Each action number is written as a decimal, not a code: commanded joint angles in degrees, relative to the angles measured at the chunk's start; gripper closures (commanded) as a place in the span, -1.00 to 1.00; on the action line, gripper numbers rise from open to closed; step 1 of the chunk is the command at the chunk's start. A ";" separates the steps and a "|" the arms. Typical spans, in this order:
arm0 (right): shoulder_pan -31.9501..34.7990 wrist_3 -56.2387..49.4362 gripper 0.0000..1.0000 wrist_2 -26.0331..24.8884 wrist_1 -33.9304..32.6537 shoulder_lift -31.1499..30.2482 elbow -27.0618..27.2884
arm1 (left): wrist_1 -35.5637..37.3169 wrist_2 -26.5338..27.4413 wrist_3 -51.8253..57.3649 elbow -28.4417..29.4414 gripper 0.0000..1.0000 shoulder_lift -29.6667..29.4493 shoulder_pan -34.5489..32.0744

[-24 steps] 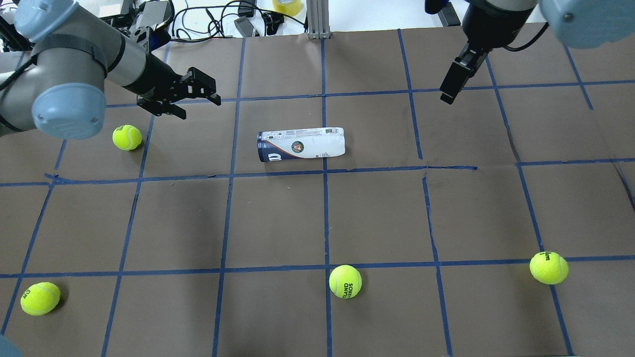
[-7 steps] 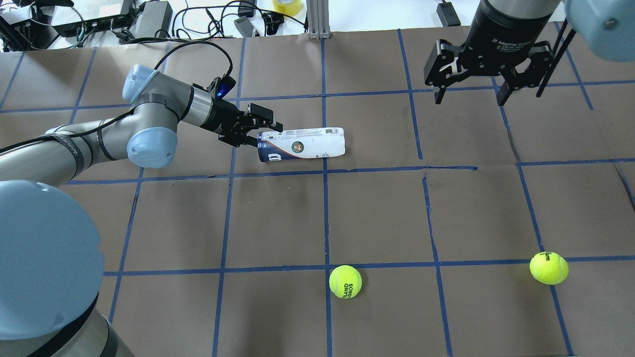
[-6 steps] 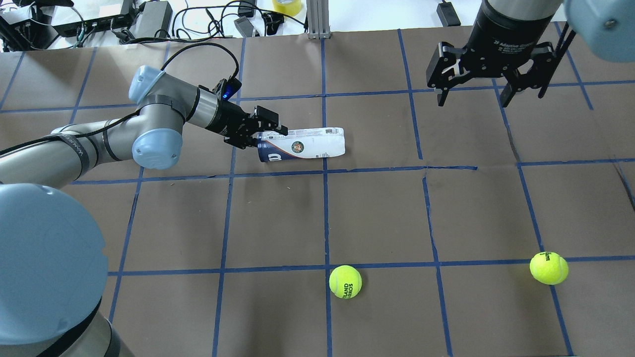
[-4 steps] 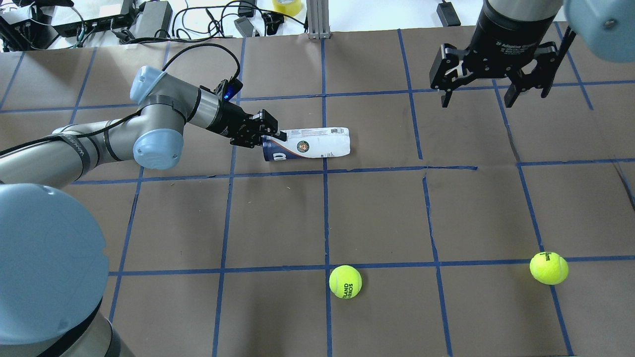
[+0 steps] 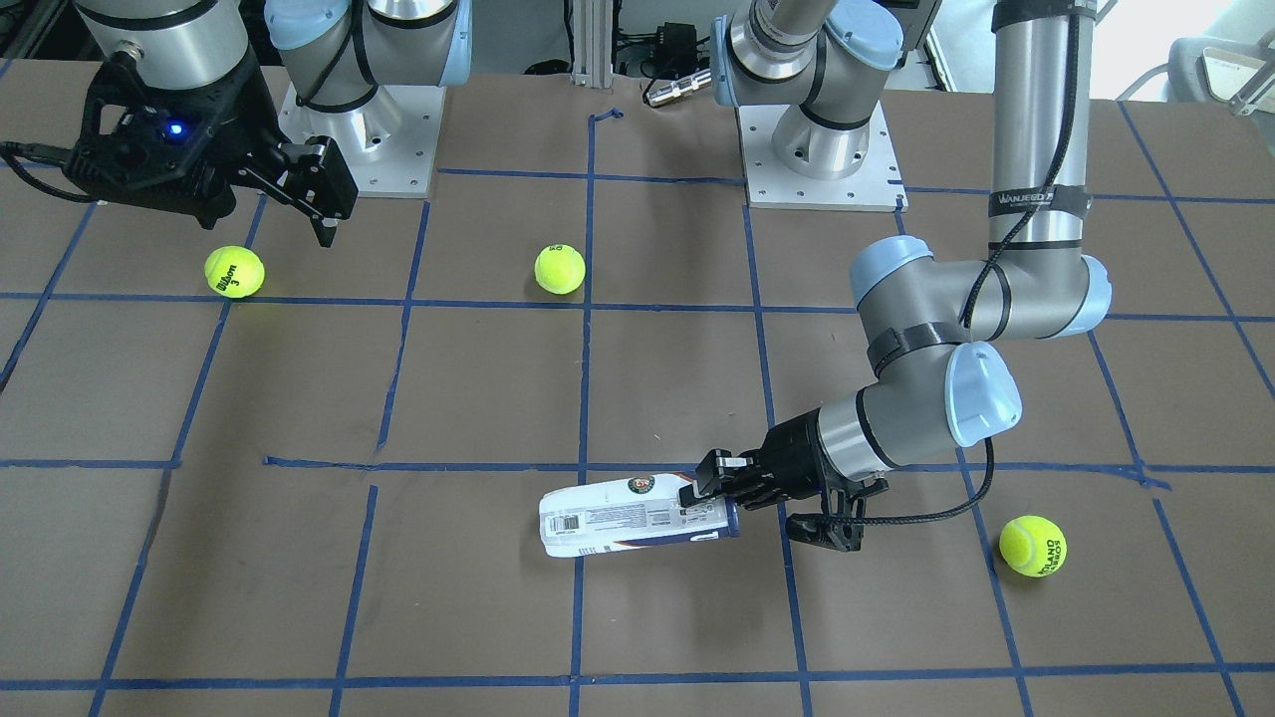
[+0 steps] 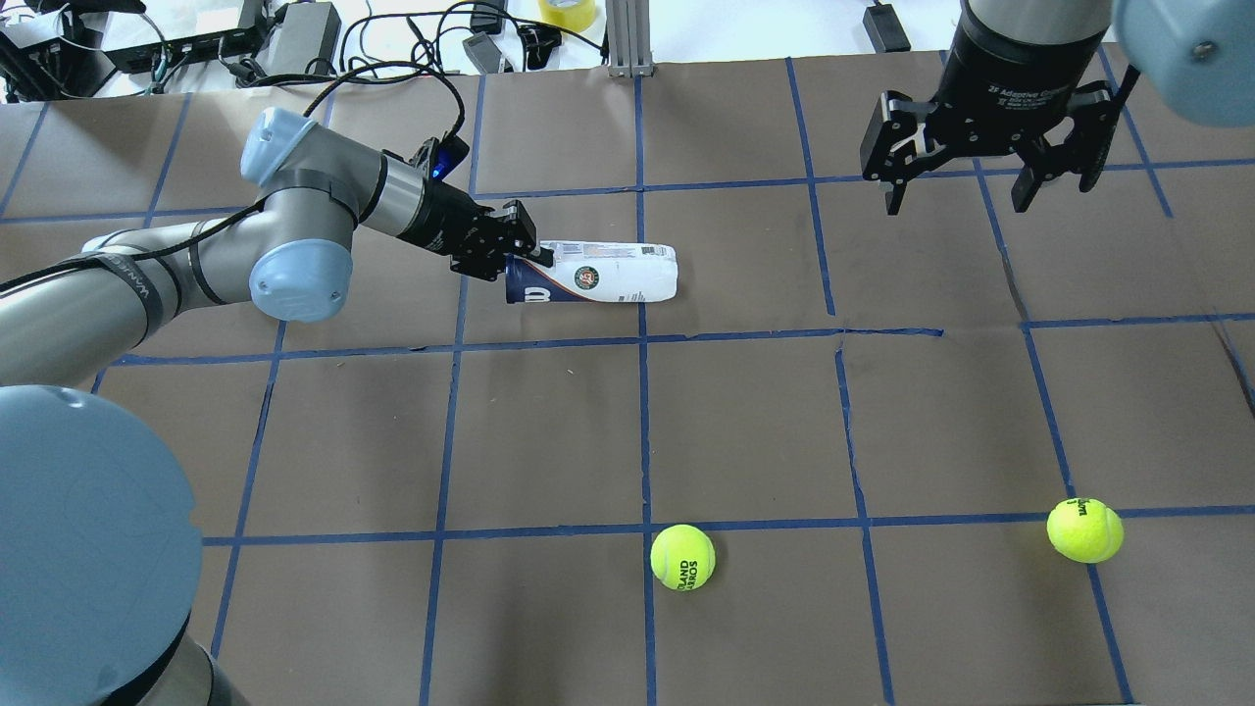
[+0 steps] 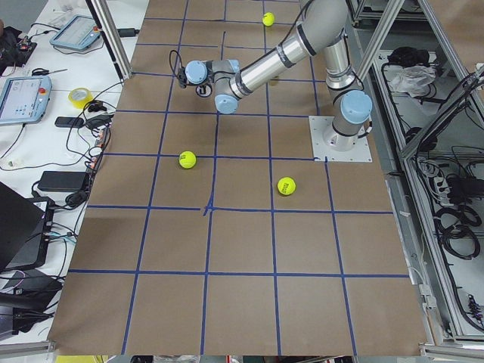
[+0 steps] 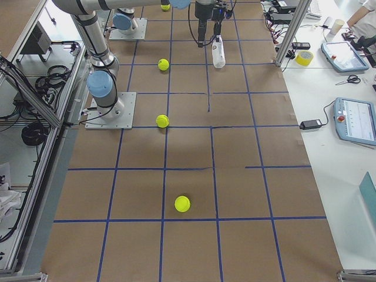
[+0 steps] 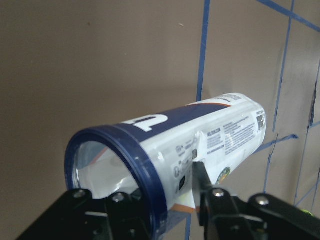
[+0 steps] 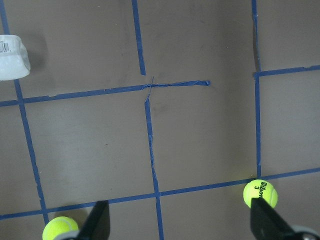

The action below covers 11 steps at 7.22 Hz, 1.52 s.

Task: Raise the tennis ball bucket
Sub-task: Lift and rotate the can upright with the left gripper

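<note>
My left gripper has the tennis ball bucket, which lies on its side on the table. It will release the bucket on the bare brown table (image 5: 707,579) (image 9: 131,81) just beyond its navy rim.
The tennis ball bucket (image 6: 598,278) is a clear can with a white and navy label, held on its side with its rim end lifted off the brown table; it also shows in the front view (image 5: 623,518). My left gripper (image 6: 520,261) is shut on the can's navy rim (image 9: 117,150), one finger (image 9: 202,182) pressed against the label. In the front view my left gripper (image 5: 712,496) sits at the can's right end. My right gripper (image 6: 980,191) is open and empty, high over the far right. The can's closed end (image 10: 12,64) shows in its wrist view.
Tennis balls lie near the front middle (image 6: 682,557) and front right (image 6: 1084,529); another lies by my left arm (image 5: 1033,545). Cables, boxes and a tape roll (image 6: 567,10) line the far edge. A metal post (image 6: 627,39) stands at the far middle.
My left gripper came in from the left and shut on the can's navy rim. The can has shifted slightly left and farther away. My right gripper turned and drifted right.
</note>
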 commanded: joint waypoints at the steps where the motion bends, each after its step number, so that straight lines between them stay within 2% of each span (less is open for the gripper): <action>1: 0.00 0.07 -1.00 -0.16 0.09 0.09 0.11 | -0.54 1.06 -7.57 4.03 1.00 1.54 -0.30; 2: 0.00 0.07 -1.00 -0.16 0.01 0.00 -0.06 | -0.54 1.49 -11.01 5.53 1.00 2.24 -0.65; 3: 0.00 0.07 -1.00 -0.16 0.09 0.00 0.03 | -1.06 6.98 -11.66 8.25 1.00 2.51 -1.00; 6: 0.00 -0.02 -1.00 -0.07 0.01 0.00 0.03 | -13.52 24.91 -11.40 19.32 1.00 2.16 -6.61; 9: 0.00 -0.02 -1.00 -0.07 0.09 0.00 0.20 | -14.16 33.11 -11.84 19.96 1.00 1.63 -11.19; 10: 0.00 -0.02 -1.00 -0.07 0.09 0.00 0.20 | -14.16 33.05 -11.93 19.96 0.74 1.37 -11.38; 11: 0.00 -0.02 -1.00 -0.07 0.09 0.00 0.20 | -14.16 32.61 -12.71 19.96 -0.03 1.54 -11.46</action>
